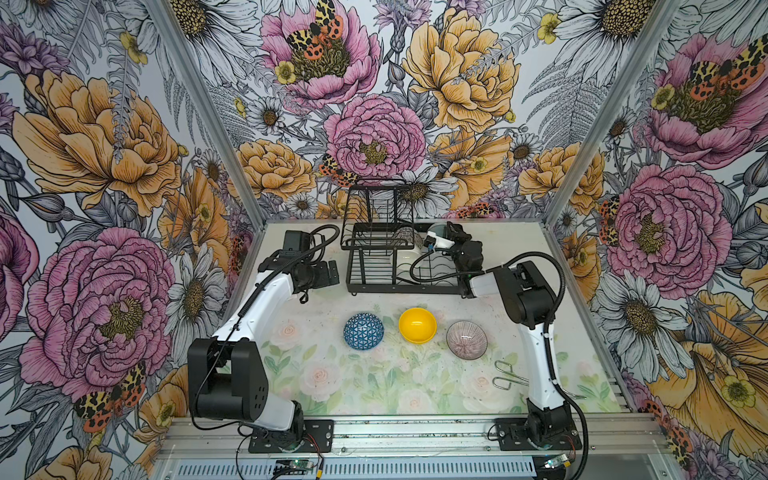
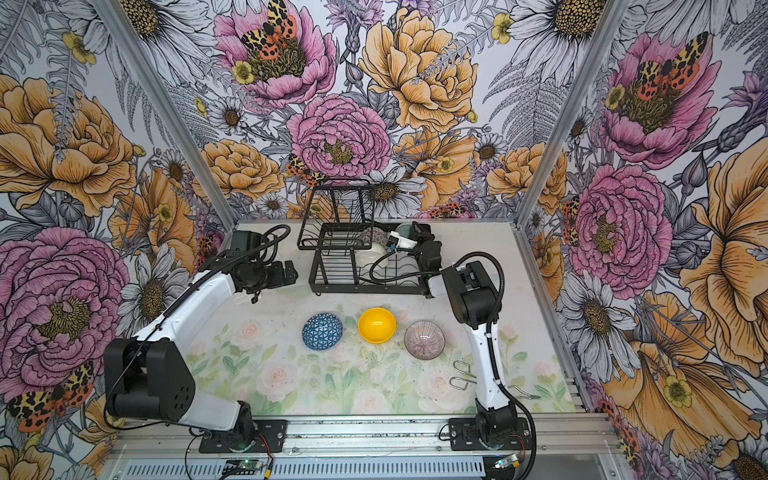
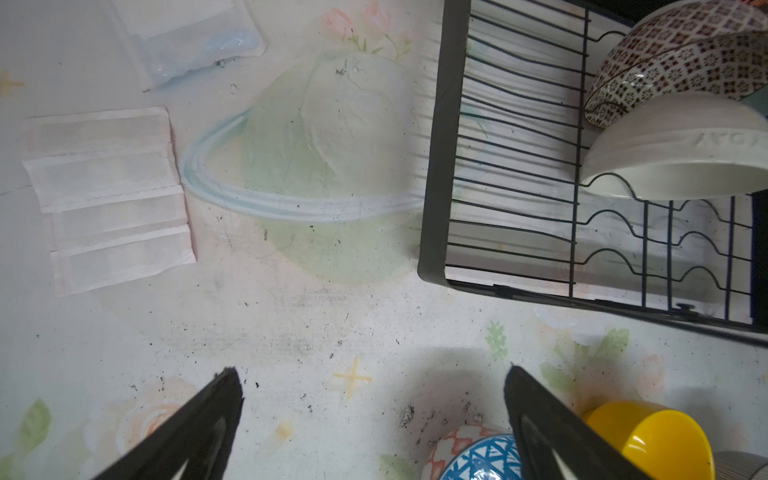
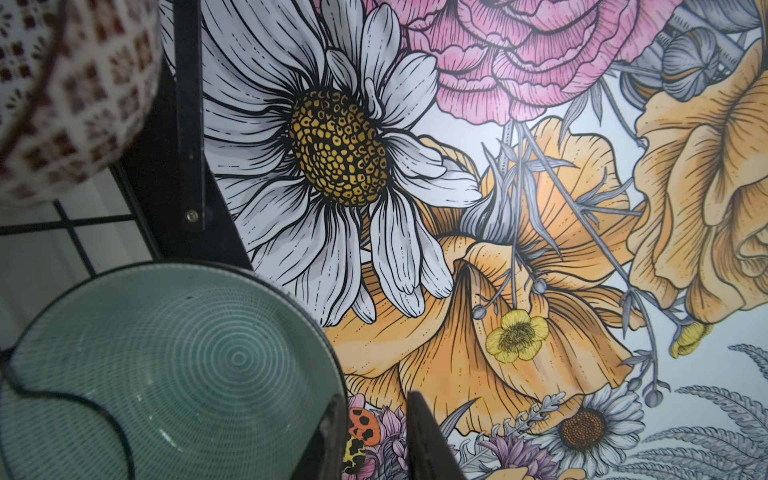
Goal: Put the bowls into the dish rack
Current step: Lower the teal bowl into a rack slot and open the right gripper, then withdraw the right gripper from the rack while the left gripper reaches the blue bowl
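The robot's left gripper should next go to the blue bowl's rim (image 1: 346,328), on the side that faces away from the yellow bowl, and close there.
The black wire dish rack (image 1: 407,289) (image 2: 365,289) stands at the back of the table. In its base lean the mosaic bowl (image 1: 405,237) (image 3: 673,58), the cream bowl (image 1: 405,254) (image 3: 681,158) and, at the right end, the teal spiral bowl (image 1: 438,230) (image 4: 174,374). My right gripper (image 1: 451,229) (image 4: 372,397) is open at the teal bowl's rim; only wallpaper shows between its fingers. On the table lie the blue bowl (image 1: 363,331) (image 3: 482,457), yellow bowl (image 1: 417,325) (image 3: 656,436) and mauve bowl (image 1: 466,339). My left gripper (image 1: 332,272) (image 3: 370,374) hangs open and empty, left of the rack.
Metal wire tongs (image 1: 509,374) (image 2: 465,374) lie by the right arm's lower link. The rack's raised upper basket (image 1: 380,199) is on its left half. Pale taped patches (image 3: 108,199) mark the table left of the rack. Walls close in on three sides.
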